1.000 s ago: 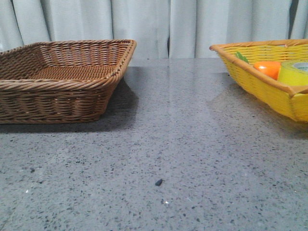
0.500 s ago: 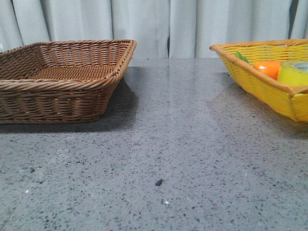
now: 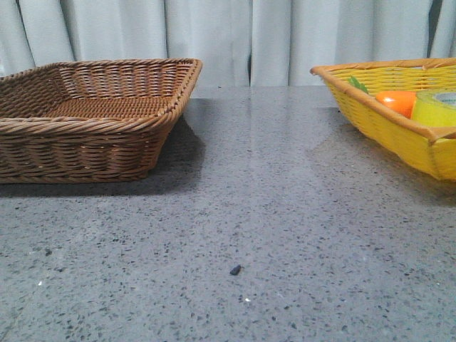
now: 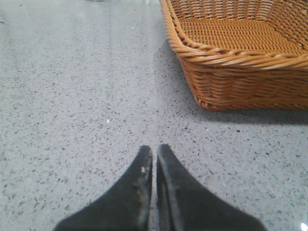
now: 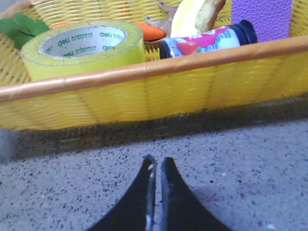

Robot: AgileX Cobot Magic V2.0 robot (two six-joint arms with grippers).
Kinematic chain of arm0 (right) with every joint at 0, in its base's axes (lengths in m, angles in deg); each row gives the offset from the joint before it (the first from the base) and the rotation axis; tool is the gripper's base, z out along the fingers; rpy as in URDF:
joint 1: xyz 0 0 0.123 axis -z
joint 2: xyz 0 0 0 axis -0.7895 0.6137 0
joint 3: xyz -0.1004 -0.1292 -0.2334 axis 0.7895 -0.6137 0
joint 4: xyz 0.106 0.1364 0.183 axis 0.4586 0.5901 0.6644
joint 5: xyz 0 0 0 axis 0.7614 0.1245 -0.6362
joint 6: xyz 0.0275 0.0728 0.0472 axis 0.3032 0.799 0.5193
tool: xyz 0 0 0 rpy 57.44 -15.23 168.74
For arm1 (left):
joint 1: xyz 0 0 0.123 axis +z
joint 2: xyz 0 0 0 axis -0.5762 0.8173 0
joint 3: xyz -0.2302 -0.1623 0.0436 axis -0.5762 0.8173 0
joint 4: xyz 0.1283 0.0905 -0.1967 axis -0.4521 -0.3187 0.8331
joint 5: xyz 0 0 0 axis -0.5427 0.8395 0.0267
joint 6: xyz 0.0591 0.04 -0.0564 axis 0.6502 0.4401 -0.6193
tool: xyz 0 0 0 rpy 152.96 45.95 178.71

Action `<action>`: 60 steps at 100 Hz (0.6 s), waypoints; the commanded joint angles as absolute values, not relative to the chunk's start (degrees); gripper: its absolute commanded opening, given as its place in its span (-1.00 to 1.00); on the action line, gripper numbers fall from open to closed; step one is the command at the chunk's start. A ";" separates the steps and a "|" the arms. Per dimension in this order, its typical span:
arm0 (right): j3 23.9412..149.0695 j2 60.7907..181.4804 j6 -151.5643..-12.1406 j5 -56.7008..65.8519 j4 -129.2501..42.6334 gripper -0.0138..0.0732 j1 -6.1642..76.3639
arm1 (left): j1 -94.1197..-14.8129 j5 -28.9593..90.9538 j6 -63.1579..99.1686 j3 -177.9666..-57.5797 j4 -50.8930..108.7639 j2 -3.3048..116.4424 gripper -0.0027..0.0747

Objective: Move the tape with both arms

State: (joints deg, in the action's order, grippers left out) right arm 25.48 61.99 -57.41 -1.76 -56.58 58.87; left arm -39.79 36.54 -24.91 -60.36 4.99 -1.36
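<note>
The robot's right gripper needs to next go to the yellow tape in the yellow basket and close on the tape's side (image 3: pixel 422 103) (image 5: pixel 32 50) facing the brown basket.
The tape (image 5: pixel 82 50), a wide yellow roll with a white core printed "deli", lies flat in the yellow basket (image 5: pixel 159 94). It also shows at the right edge of the front view (image 3: pixel 436 107). My right gripper (image 5: pixel 157 161) is shut and empty, over the grey table in front of the basket's near wall. My left gripper (image 4: pixel 154 150) is shut and empty, over the table near a corner of the brown wicker basket (image 4: pixel 240 57). Neither arm shows in the front view.
The yellow basket also holds an orange carrot (image 3: pixel 399 101) with a green leaf (image 5: pixel 19 29), a small bottle (image 5: pixel 207 41), a banana-like piece (image 5: pixel 192 14) and a purple item (image 5: pixel 262 17). The brown basket (image 3: pixel 92 117) stands at the left. A small dark speck (image 3: pixel 234 270) lies on the table.
</note>
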 commanded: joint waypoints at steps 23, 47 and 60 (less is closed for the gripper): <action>24.31 61.10 -57.75 5.45 -56.53 -0.85 59.28 | -39.79 22.62 -25.09 -59.72 4.92 -3.05 -0.99; 24.31 61.10 -57.75 8.73 -56.53 -0.85 59.28 | -39.79 22.20 -25.09 -59.72 4.92 -3.05 -0.99; 24.31 61.10 -57.75 8.84 -56.53 -0.85 59.28 | -39.79 22.20 -25.09 -59.72 4.92 -3.05 -0.99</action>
State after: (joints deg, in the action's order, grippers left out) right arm 25.48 61.99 -57.41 3.52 -56.58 58.87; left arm -39.79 27.18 -24.91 -60.36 4.89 -1.36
